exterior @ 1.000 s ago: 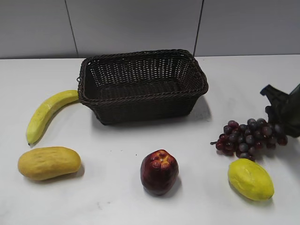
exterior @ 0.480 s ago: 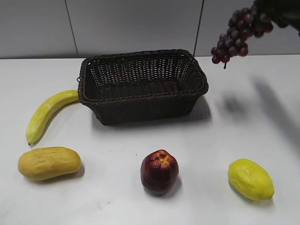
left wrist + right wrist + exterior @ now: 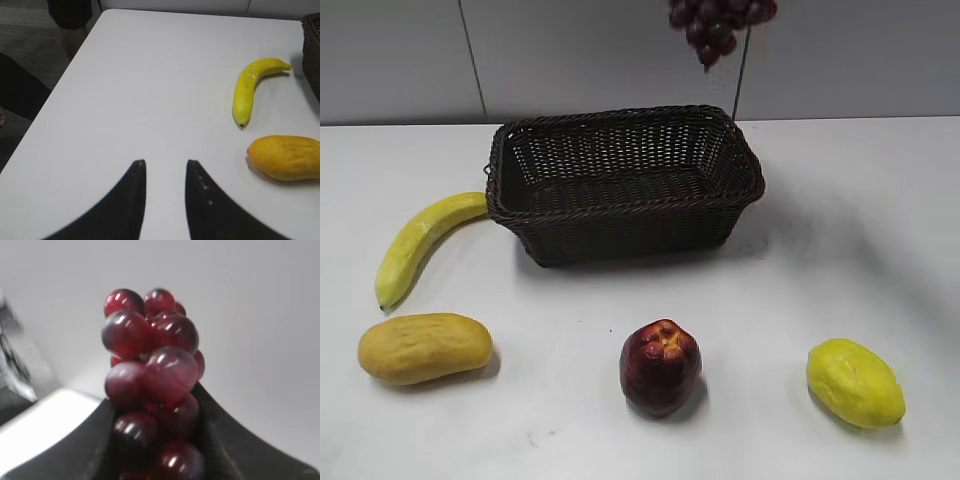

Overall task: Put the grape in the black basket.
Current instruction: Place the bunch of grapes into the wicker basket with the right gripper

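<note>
The robot's right gripper needs to release the grape in the middle of the black basket (image 3: 633, 160), against the woven back side of the basket.
The grape (image 3: 715, 25), a bunch of dark red-purple grapes, hangs at the top edge of the exterior view, high above the back right part of the black basket (image 3: 625, 205). The basket is a dark woven rectangle and is empty. In the right wrist view the grape (image 3: 152, 375) fills the space between the two dark fingers of my right gripper (image 3: 155, 405), which is shut on it. The right gripper itself is out of the exterior view. My left gripper (image 3: 165, 162) is open and empty over bare table, left of the basket.
A yellow banana (image 3: 415, 245) lies left of the basket, with an orange-yellow mango (image 3: 425, 347) in front of it. A dark red apple (image 3: 660, 366) sits front centre and a yellow fruit (image 3: 855, 383) front right. The basket's edge (image 3: 312, 50) shows in the left wrist view.
The grape was lifted off the table at the right by my right gripper, then carried up and to the left until it hangs above the basket. The left gripper's earlier state is not shown.
</note>
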Robot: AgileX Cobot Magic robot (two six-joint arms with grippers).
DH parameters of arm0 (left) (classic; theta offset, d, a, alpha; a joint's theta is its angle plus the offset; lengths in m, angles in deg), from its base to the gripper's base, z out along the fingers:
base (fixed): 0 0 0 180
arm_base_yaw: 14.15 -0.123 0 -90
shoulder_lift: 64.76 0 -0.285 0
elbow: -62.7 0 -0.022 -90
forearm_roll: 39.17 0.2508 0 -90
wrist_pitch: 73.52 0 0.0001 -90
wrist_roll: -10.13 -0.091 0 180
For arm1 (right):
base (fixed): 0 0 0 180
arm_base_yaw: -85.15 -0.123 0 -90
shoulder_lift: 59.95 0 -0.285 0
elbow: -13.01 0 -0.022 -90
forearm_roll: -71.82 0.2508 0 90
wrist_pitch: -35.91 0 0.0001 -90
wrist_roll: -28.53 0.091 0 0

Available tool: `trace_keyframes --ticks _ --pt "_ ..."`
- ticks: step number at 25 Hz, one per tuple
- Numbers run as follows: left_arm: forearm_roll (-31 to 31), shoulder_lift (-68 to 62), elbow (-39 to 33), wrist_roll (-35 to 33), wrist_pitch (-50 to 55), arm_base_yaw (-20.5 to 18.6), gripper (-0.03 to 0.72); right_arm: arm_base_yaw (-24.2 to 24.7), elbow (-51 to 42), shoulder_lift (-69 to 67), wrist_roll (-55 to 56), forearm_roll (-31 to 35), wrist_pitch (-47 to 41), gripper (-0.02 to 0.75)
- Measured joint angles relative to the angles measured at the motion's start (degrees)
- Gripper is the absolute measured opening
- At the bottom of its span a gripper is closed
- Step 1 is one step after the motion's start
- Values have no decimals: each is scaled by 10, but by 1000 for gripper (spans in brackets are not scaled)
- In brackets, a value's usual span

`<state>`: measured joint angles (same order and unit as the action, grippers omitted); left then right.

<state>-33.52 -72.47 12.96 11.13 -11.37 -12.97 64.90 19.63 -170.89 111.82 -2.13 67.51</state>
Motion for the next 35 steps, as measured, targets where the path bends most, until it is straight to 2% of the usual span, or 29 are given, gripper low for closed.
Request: trace_keyframes --ticks 3,5,8,14,23,25,28,30,35 --pt "0 0 0 0 0 0 217 -51 38 -42 -51 -142 -35 272" --pt "0 0 0 0 0 0 217 -82 56 -70 -71 -213 -72 272" --pt "0 0 0 0 0 0 217 -110 74 -109 -103 -283 -106 272" --pt "0 0 0 0 0 0 217 -128 74 -175 -261 -285 -102 268" --pt "0 0 0 0 0 0 217 -129 28 -201 -287 -285 -105 268" --pt "0 0 0 0 0 0 217 -129 6 -202 -292 -285 -123 330" --pt "0 0 0 0 0 0 217 -129 -16 -202 -303 -285 -153 516" --pt "0 0 0 0 0 0 217 -130 -18 -202 -306 -285 -168 601" --pt "0 0 0 0 0 0 217 -133 -18 -200 -308 -283 -242 631"
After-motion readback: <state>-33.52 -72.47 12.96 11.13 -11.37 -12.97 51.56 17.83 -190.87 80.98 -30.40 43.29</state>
